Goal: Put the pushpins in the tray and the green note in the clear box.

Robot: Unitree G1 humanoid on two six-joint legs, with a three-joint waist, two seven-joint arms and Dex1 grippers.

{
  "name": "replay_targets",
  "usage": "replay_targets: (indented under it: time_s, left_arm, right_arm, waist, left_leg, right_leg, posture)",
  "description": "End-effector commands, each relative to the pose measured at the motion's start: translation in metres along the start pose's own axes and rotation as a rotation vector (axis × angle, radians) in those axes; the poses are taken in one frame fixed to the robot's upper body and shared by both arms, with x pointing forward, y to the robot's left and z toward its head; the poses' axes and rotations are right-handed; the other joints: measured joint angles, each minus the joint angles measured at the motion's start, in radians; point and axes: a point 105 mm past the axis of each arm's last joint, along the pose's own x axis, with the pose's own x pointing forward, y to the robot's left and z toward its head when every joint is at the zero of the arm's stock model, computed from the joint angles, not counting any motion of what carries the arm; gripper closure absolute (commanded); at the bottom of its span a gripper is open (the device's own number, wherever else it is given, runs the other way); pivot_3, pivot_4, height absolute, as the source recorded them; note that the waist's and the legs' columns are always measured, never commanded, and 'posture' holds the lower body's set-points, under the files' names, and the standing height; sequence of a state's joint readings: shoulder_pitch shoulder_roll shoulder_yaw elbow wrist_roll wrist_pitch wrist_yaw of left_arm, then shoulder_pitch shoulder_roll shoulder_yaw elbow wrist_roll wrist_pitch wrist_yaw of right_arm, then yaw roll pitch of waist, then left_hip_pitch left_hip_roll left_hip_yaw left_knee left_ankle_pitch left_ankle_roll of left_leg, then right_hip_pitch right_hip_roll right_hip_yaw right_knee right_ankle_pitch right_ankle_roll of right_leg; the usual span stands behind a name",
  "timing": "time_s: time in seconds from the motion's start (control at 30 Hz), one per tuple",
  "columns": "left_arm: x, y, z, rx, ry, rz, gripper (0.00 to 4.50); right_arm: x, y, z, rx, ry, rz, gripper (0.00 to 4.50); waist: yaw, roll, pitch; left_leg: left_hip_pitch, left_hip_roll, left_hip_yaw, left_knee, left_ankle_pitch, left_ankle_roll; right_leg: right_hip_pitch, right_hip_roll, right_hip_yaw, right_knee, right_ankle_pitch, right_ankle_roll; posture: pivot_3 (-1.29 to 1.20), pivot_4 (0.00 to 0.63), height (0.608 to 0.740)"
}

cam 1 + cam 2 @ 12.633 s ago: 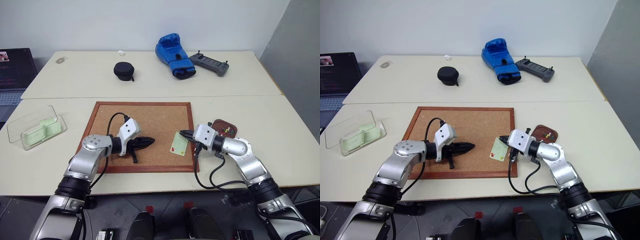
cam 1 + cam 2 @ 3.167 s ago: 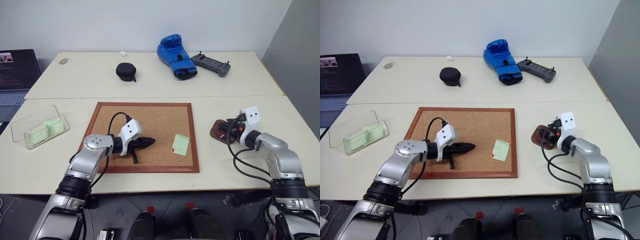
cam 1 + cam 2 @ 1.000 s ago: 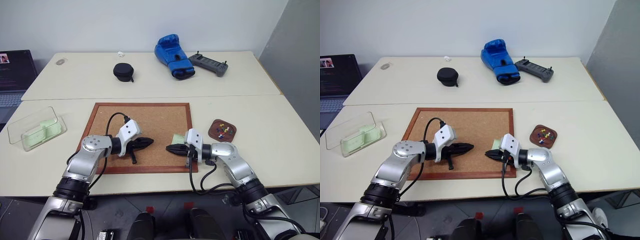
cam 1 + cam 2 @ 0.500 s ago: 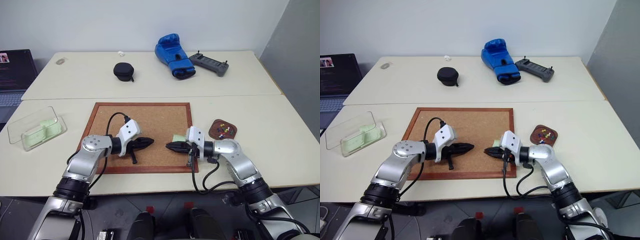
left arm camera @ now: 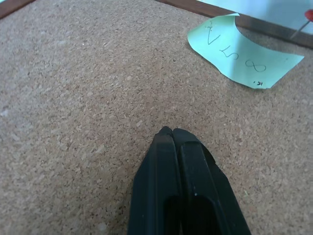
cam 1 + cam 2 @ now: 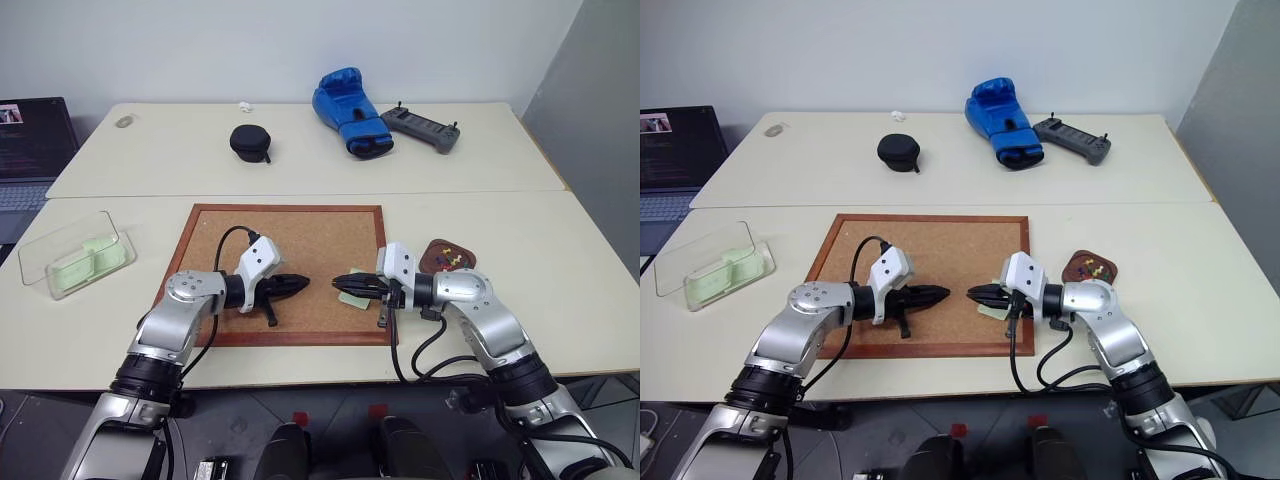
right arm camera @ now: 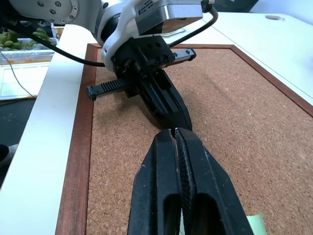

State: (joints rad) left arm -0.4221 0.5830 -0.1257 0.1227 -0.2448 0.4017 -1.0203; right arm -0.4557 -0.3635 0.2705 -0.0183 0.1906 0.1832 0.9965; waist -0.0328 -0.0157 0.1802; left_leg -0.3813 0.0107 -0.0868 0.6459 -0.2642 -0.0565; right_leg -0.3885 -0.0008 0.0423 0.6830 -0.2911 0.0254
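Note:
Next, I release the pushpin from my right gripper among the coloured pushpins in the tray (image 6: 447, 261) beside the cork board.
The green note (image 5: 239, 51) lies loose on the cork board (image 6: 300, 235), one edge curled, with no pin in it. My right gripper (image 6: 340, 281) hovers just above the note (image 6: 352, 298), fingers shut. A red pushpin (image 5: 305, 18) shows beyond the note, needle slanting down, seemingly pinched at the right gripper's tips. My left gripper (image 6: 300, 283) is shut and empty over the board, tip to tip with the right gripper (image 7: 174, 131). The tray (image 6: 432, 246) right of the board holds several coloured pushpins (image 6: 452, 258). The clear box (image 6: 40, 262) stands at the far left.
Green slips lie in the clear box. On the far table sit a blue boxing glove (image 6: 350, 110), a grey controller (image 6: 420, 128) and a round black case (image 6: 248, 140). A laptop (image 6: 25, 125) is at the far left edge.
My right gripper has lifted off the board, still shut, and now hangs above the note. The left gripper has stayed in place.

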Motion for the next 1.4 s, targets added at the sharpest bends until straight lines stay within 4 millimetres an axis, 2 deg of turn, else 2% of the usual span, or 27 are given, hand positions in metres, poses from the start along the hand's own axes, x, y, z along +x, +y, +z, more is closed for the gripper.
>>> replay_targets:
  time_s: [0.03,0.1,0.37,0.5,0.63,0.73,0.9,1.1,1.3,1.37,1.4]
  left_arm:
    - [-0.004,-0.006,0.029,-0.001,-0.083,-0.04,3.64]
    - [-0.006,-0.009,0.033,0.001,-0.092,-0.058,3.32]
    - [-0.011,-0.019,0.047,0.078,-0.135,-0.078,1.79]
    - [-0.009,-0.029,0.066,0.14,-0.2,-0.077,0.95]
    - [-0.008,-0.033,0.076,0.165,-0.239,-0.057,0.14]
    - [-0.005,-0.037,0.08,0.177,-0.25,-0.063,0.06]
    - [-0.002,-0.041,0.078,0.172,-0.248,-0.066,0.06]
    - [-0.003,-0.045,0.073,0.171,-0.232,-0.074,0.06]
    - [-0.005,-0.041,0.069,0.169,-0.217,-0.059,0.06]
    - [-0.004,-0.041,0.068,0.164,-0.213,-0.055,0.04]
    - [-0.004,-0.041,0.068,0.163,-0.212,-0.055,0.04]
  right_arm:
    - [-0.014,-0.008,0.014,-0.018,-0.039,-0.062,4.5]
    - [-0.019,-0.01,0.015,-0.012,-0.036,-0.084,4.5]
    - [-0.061,-0.034,0.019,0.059,-0.002,-0.313,4.5]
    - [-0.109,-0.061,0.0,0.179,0.079,-0.607,4.5]
    - [-0.129,-0.074,-0.015,0.263,0.122,-0.744,4.5]
    - [-0.135,-0.085,-0.024,0.275,0.153,-0.817,4.5]
    - [-0.133,-0.096,-0.039,0.354,0.17,-0.866,4.5]
    - [-0.132,-0.099,-0.054,0.419,0.196,-0.889,4.5]
    - [-0.135,-0.1,-0.061,0.436,0.212,-0.912,4.5]
    - [-0.136,-0.1,-0.06,0.434,0.209,-0.918,4.05]
    - [-0.136,-0.1,-0.06,0.434,0.207,-0.919,3.96]
  waist:
    - [0.0,0.0,0.0]
    - [0.0,0.0,0.0]
    - [0.001,0.0,0.0]
    - [0.002,0.0,0.0]
    - [0.003,0.0,0.0]
    - [-0.002,-0.001,0.0]
    - [-0.004,0.0,0.001]
    - [0.0,0.0,0.001]
    - [0.0,0.0,0.001]
    - [0.0,0.0,0.001]
    - [0.0,0.0,0.001]
  left_leg:
    - [0.0,0.0,0.0,0.0,0.0,0.0]
    - [0.0,0.0,0.0,0.0,0.0,0.0]
    - [-0.001,0.0,0.0,0.0,0.0,0.0]
    - [-0.001,0.0,0.0,-0.001,0.0,0.0]
    - [-0.001,0.0,0.001,0.0,0.0,0.0]
    - [-0.001,-0.001,0.002,-0.001,0.0,0.0]
    - [0.0,0.0,0.003,-0.001,0.0,0.0]
    - [-0.001,0.0,0.002,-0.001,0.0,0.0]
    - [-0.001,-0.001,0.003,-0.001,0.0,0.0]
    - [-0.001,-0.001,0.002,-0.001,0.0,0.0]
    - [-0.001,-0.001,0.002,-0.001,0.0,0.0]
  right_leg:
    - [0.0,0.0,0.0,0.0,0.0,0.0]
    - [0.0,0.0,0.0,0.0,0.0,0.0]
    - [0.0,-0.001,0.0,-0.001,0.0,0.0]
    - [0.0,-0.001,0.0,-0.001,0.0,0.0]
    - [0.0,-0.002,0.001,-0.001,0.0,0.0]
    - [0.0,-0.001,0.002,-0.001,0.0,0.0]
    - [0.0,0.0,0.002,-0.001,0.0,0.0]
    - [0.0,-0.001,0.002,-0.002,0.0,0.0]
    - [0.0,-0.001,0.002,-0.001,0.0,0.0]
    - [0.0,-0.001,0.002,-0.001,0.0,0.0]
    - [0.0,-0.001,0.002,-0.001,0.0,0.0]
  posture:
    - [0.0,0.15,0.74]
    - [0.0,0.15,0.74]
    - [0.0,0.15,0.74]
    - [0.0,0.15,0.74]
    - [0.0,0.15,0.74]
    - [0.0,0.15,0.74]
    - [0.0,0.15,0.74]
    - [0.0,0.15,0.74]
    - [0.0,0.15,0.74]
    - [0.0,0.15,0.74]
    - [0.0,0.15,0.74]
